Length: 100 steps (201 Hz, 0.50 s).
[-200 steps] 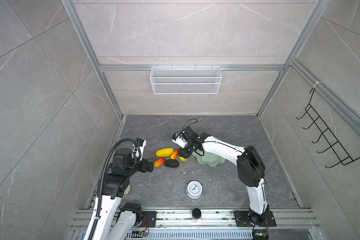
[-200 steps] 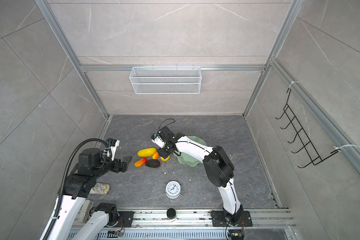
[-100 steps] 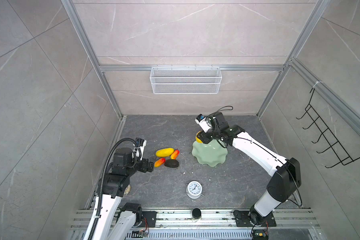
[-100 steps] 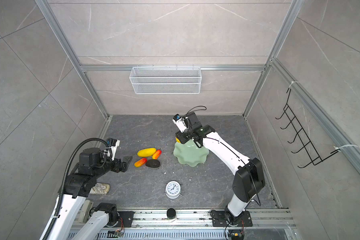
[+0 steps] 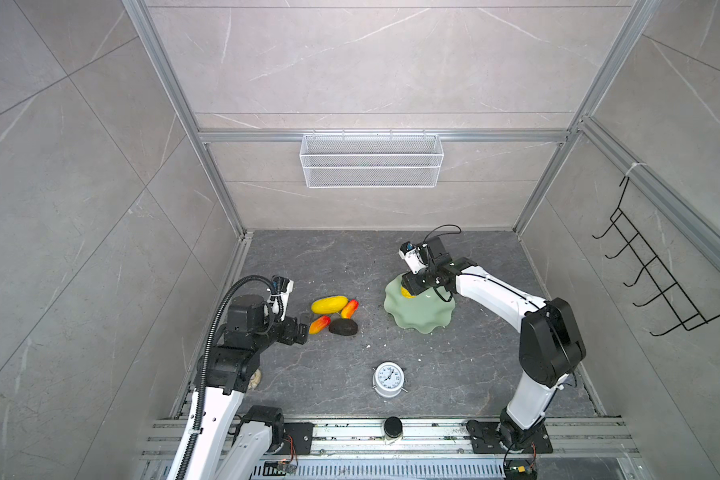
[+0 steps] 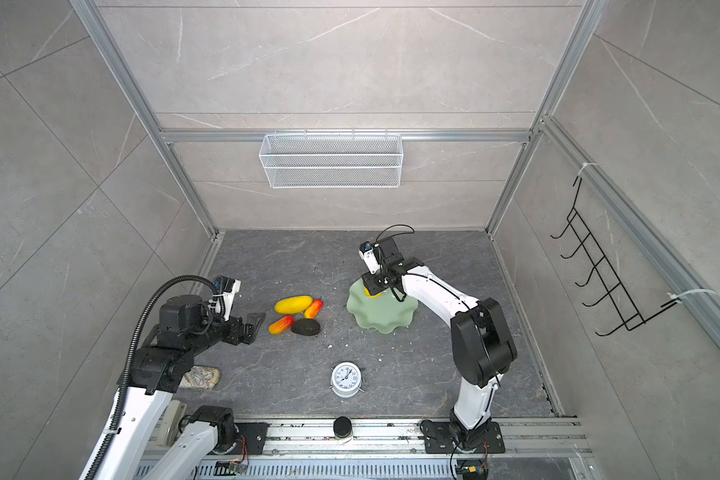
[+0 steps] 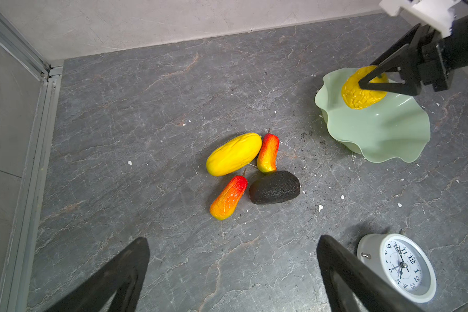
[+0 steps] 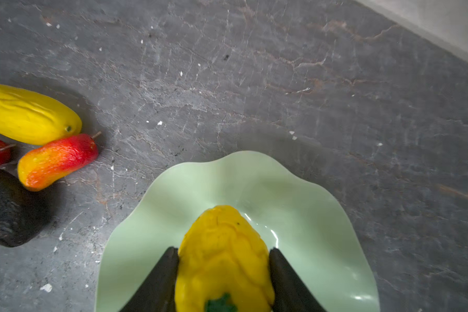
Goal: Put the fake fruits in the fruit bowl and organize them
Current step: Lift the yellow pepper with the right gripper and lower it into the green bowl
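Note:
I will let go of the bumpy yellow fruit with my right gripper inside the mint-green fruit bowl (image 5: 408, 298) (image 8: 222, 270), toward the side of the fruit cluster.
My right gripper (image 8: 224, 250) is shut on the bumpy round yellow fruit (image 8: 223, 259), one finger on each side. It holds the fruit low inside the far left part of the mint-green fruit bowl (image 5: 422, 318); whether the fruit touches the dish I cannot tell. The other fake fruits lie in a cluster on the floor left of the bowl: a long yellow oval (image 5: 329, 304), two red-orange ones (image 5: 349, 308) (image 5: 320, 324) and a dark avocado-like one (image 5: 343, 327). My left gripper (image 7: 233, 239) hangs open and empty just left of that cluster.
A white alarm clock (image 5: 388, 379) stands on the floor in front of the bowl. A white wire basket (image 5: 371, 160) hangs on the back wall and a black hook rack (image 5: 657, 282) on the right wall. A stone-like lump (image 6: 200, 377) lies by the left arm's base.
The right gripper carried the bumpy yellow fruit from the cluster rightward over the bowl and has lowered it into the dish. The left arm has not moved.

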Motion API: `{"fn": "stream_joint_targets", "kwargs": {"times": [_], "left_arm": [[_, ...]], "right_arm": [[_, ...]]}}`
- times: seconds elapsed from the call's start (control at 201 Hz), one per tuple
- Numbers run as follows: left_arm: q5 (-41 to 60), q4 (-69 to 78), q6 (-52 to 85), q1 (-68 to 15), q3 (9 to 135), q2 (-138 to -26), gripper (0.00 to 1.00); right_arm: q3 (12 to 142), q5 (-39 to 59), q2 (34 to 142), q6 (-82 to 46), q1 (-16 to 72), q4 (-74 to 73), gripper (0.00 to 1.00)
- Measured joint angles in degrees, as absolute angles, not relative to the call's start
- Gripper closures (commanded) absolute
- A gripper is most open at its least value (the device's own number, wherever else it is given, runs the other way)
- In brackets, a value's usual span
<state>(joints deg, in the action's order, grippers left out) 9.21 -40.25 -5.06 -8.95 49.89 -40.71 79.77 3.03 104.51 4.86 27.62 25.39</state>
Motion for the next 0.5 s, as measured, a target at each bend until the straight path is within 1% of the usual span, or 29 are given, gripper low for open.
{"fn": "stream_joint_targets", "kwargs": {"times": [0.498], "left_arm": [[9.21,-40.25,-5.06,-8.95,49.34,-40.82,0.0]], "right_arm": [[77.91,2.79,108.75,3.14,27.62,21.63,0.71]]}}
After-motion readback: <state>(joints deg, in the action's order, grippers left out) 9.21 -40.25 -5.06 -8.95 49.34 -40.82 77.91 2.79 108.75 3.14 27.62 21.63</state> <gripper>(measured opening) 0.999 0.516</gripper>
